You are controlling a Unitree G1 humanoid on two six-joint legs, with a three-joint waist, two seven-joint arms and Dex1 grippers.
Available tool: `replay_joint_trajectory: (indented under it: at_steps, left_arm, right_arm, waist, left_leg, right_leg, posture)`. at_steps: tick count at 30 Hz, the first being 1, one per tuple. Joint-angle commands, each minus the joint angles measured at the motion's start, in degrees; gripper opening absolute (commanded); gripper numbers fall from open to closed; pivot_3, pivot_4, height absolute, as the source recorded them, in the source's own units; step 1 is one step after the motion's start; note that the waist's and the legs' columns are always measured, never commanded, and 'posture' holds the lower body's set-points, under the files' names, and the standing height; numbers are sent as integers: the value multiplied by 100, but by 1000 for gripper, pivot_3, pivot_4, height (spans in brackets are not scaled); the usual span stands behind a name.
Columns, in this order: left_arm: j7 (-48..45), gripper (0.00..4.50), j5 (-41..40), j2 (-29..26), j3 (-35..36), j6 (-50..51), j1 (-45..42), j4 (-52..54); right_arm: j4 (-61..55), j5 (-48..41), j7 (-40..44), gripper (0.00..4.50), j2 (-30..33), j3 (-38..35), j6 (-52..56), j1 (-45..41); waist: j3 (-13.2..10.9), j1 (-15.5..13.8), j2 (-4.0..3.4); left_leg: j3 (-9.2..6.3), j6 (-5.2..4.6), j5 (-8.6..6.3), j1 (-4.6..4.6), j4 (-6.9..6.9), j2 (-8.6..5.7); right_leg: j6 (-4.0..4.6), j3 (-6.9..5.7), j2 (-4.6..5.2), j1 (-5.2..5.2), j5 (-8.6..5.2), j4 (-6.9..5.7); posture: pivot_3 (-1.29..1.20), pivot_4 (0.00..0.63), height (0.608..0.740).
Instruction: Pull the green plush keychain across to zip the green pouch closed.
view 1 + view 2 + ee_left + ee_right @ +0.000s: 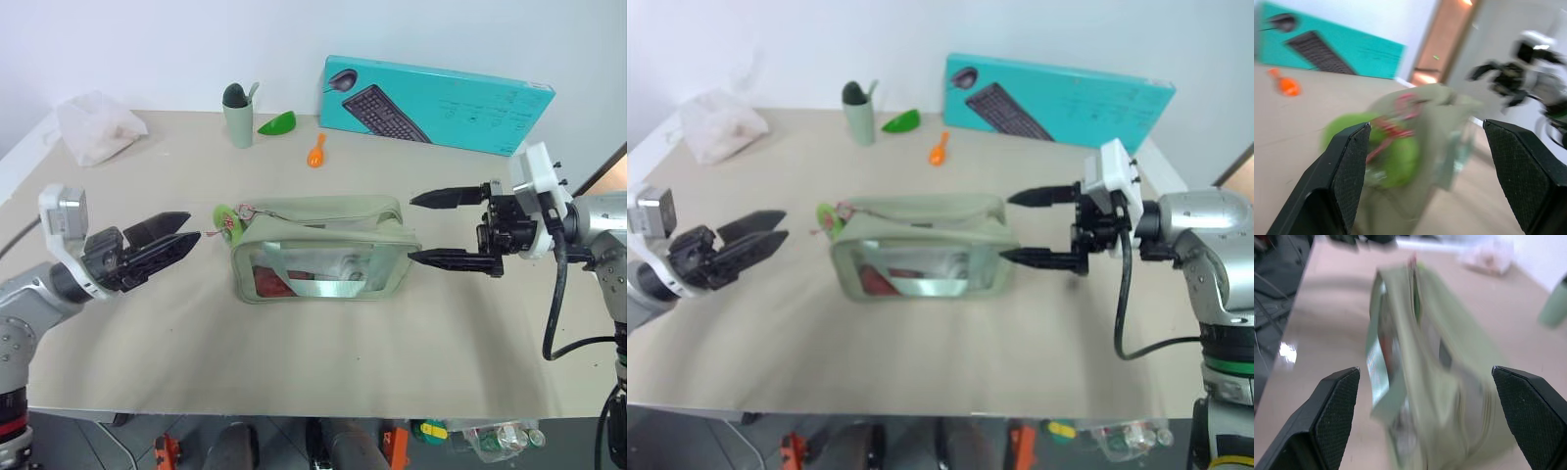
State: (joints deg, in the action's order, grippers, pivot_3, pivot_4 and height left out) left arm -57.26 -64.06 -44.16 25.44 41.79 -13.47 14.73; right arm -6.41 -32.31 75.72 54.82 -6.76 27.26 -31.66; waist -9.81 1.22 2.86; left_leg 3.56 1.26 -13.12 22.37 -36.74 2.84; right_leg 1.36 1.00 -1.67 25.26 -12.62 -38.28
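The green pouch's top seam is gaping and its end stands loose, so the robot's right gripper should pinch the front corner [404, 245] and hold it before the left gripper moves the keychain.
The green pouch [323, 250] lies in the middle of the table with its clear panel facing me. The green plush keychain [231, 219] hangs at the pouch's left end, red threads showing on it. My left gripper [192, 227] is open, a short way left of the keychain and pointing at it. In the left wrist view the keychain [1386, 152] sits just ahead between the spread fingers. My right gripper [411, 229] is open wide at the pouch's right end, holding nothing. The right wrist view looks along the pouch [1435, 352], whose top seam shows a gap.
A teal keyboard box [436, 103] leans at the back right. A grey-green cup [238, 116], a bright green scoop [277, 123] and a small orange piece [316, 150] stand behind the pouch. A white plastic bag [96, 127] lies back left.
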Motion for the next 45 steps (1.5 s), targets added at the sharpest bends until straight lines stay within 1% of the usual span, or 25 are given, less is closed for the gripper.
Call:
replay_joint_trajectory:
  at_steps: [1, 5, 9, 12, 21, 22, 23, 26, 29, 36, 41, 45]
  left_arm:
    - [-230, 3821, -129, -294, -11, 48, -216, 458]
    - [-296, 3821, -81, -358, -116, 47, -335, 584]
    - [-297, 3821, -46, -340, -159, 28, -359, 584]
    - [-279, 3821, 32, -296, -207, -16, -310, 546]
    - [-48, 3821, -1, -128, -38, -102, -279, 429]
    - [30, 3821, 9, -81, 10, -139, -315, 338]
    - [193, 3821, 70, -21, 53, -183, -379, 157]
    - [813, 3821, 655, 66, -79, -322, -570, -545]
    - [1154, 3821, 1132, 120, -284, -387, -671, -971]
    - [890, 3821, 1046, 291, -405, -168, -488, -874]
    - [767, 3821, 583, 339, -301, 169, -480, -596]
    - [807, 3821, 1082, 266, -591, 78, -455, -830]
  right_arm:
    - [66, 564, -111, 4471, 158, 149, -455, 175]
    - [96, 878, -180, 4471, 52, 330, -723, 279]
    - [74, 878, -206, 4471, -55, 367, -782, 254]
    - [83, 798, -161, 3691, -133, 373, -808, 204]
    - [142, 848, -75, 525, -208, 440, -882, 120]
    - [141, 841, -49, 226, -206, 450, -882, 116]
    - [123, 820, -13, 60, -199, 453, -871, 125]
    - [45, 770, 87, 60, -161, 456, -827, 177]
    - [-4, 778, 58, 60, -174, 446, -766, 186]
    - [-15, 860, -1, 60, -182, 429, -797, 223]
    - [-39, 858, -19, 60, -179, 424, -800, 258]
    - [-42, 863, -63, 60, -203, 426, -803, 244]
  waist:
    - [0, 0, 0]
    - [0, 12, -1]
    - [0, 11, -1]
    - [0, 11, -1]
    - [0, 9, -1]
    - [0, 9, -1]
    - [0, 9, -1]
    - [0, 5, -1]
    - [0, 11, -1]
    - [0, 15, 0]
    - [0, 13, 0]
    - [0, 13, 0]
  left_leg:
    - [1, 0, 0, 0, -1, -1]
    - [5, 1, 1, -5, -1, -1]
    - [2, 5, 3, -6, 0, 1]
    - [1, 5, 3, -6, 0, 2]
    - [1, 5, 3, -4, 0, 3]
    - [2, 5, 3, -4, 0, 2]
    - [1, 5, 3, -4, 0, 2]
    - [0, 4, 4, -5, -2, 2]
    - [-1, 3, 4, -9, -1, -2]
    - [6, 3, 3, -6, 2, 8]
    - [4, 4, 4, -6, -1, 9]
    - [3, 4, 4, -8, -1, 8]
  right_leg:
    - [0, 1, 1, 0, 0, 0]
    - [-3, 6, -2, -1, 2, -1]
    - [-3, 2, -11, 0, 2, -2]
    - [-3, 1, -15, -1, 2, -2]
    - [-3, 3, -7, -1, 2, -1]
    - [-3, 3, -7, -1, 2, -1]
    - [-3, 3, -6, -1, 2, -1]
    - [-3, 1, -8, -2, 2, -2]
    - [-2, 1, -15, -2, 5, -3]
    - [-2, 8, -9, 0, 5, -1]
    - [-2, 5, -9, 0, 5, -3]
    - [-2, 5, -12, -1, 6, -5]
  posture:
    - [0, 150, 740]
    - [0, 150, 740]
    - [0, 150, 740]
    - [0, 150, 740]
    - [0, 150, 740]
    - [0, 150, 740]
    - [0, 150, 740]
    - [0, 150, 740]
    - [0, 150, 740]
    - [0, 150, 740]
    - [0, 150, 740]
    - [0, 150, 740]
